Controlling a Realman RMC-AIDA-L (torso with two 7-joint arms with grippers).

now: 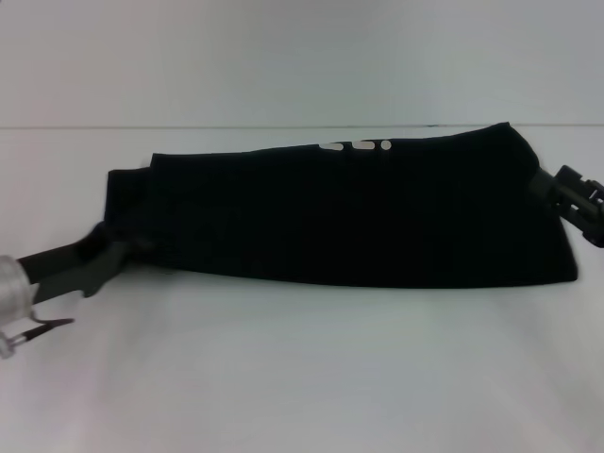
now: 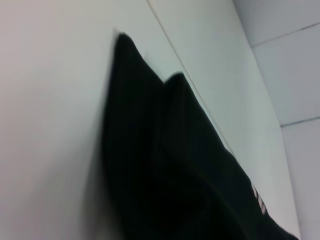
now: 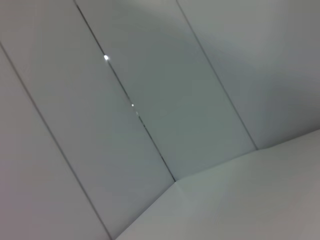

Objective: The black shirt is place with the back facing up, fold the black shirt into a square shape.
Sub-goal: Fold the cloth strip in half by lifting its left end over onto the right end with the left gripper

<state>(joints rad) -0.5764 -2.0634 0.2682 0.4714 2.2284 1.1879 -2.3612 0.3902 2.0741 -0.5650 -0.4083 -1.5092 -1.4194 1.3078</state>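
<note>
Next, I let go of the black shirt's left end with my left gripper, once it is folded over onto the shirt's right end.
The black shirt (image 1: 349, 212) lies as a long folded band across the white table (image 1: 302, 368), with a bit of white lettering (image 1: 355, 146) showing at its far edge. My left gripper (image 1: 111, 253) is at the shirt's near left corner and touches the fabric. My right gripper (image 1: 572, 194) sits against the shirt's right end. The left wrist view shows the black shirt (image 2: 165, 170) close up, with two raised points and a strip of lettering (image 2: 258, 200). In the right wrist view the shirt is out of sight.
A white wall (image 1: 302, 57) rises behind the table's far edge. The right wrist view holds only white wall panels (image 3: 150, 100) and a table corner (image 3: 250, 200). Bare tabletop stretches in front of the shirt.
</note>
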